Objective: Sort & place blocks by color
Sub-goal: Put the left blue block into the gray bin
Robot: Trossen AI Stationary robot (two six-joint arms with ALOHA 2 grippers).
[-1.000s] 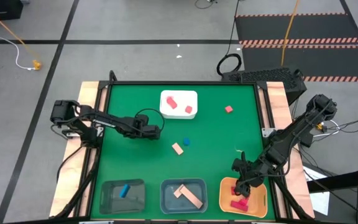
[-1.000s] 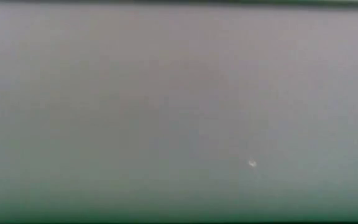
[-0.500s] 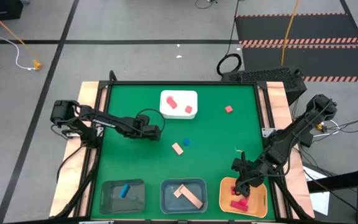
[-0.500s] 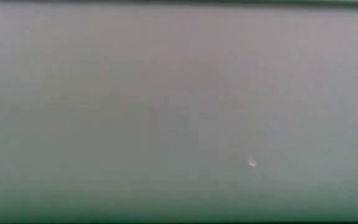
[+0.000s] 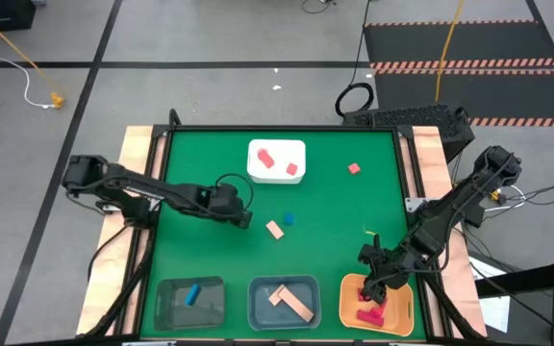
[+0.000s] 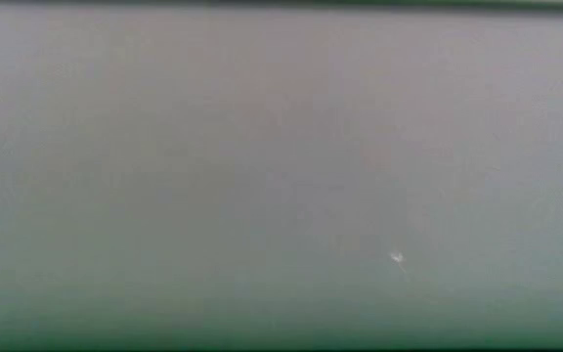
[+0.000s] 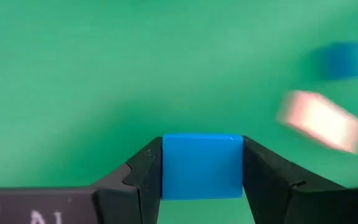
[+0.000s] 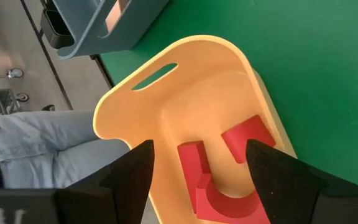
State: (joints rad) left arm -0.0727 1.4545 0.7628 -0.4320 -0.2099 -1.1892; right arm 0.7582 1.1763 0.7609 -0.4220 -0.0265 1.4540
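The robot's left gripper will release its blue block in the grey bin [image 5: 200, 307], next to the blue block lying there.
My left gripper [image 5: 243, 218] is over the mat's middle, shut on a blue block [image 7: 202, 165]. Just to its right a tan block [image 5: 275, 230] and a blue block [image 5: 289, 219] lie flat on the mat. A red block [image 5: 354, 168] lies farther back. Two red blocks [image 5: 264, 155] sit in the white tray [image 5: 277, 176]. My right gripper [image 8: 201, 155] hangs open over the yellow-orange tray [image 8: 166, 81], above the red blocks [image 8: 225, 168] inside it, touching nothing. My left gripper pinches the blue block by two opposite side faces [image 7: 166, 168], one finger on each. The fingers come from the table's left, slanting down toward the mat. The block is held clear of the mat.
At the near edge stand a grey bin [image 5: 166, 306] holding a blue block [image 5: 191, 293], a grey-blue bin [image 5: 258, 312] holding tan bars [image 5: 289, 301], and the yellow-orange tray [image 5: 402, 308]. A person's legs in jeans [image 8: 30, 137] are beyond the near edge.
My left arm has swung so that its gripper has moved a little toward the near edge and the tan block. My right arm and the loose blocks have kept still.
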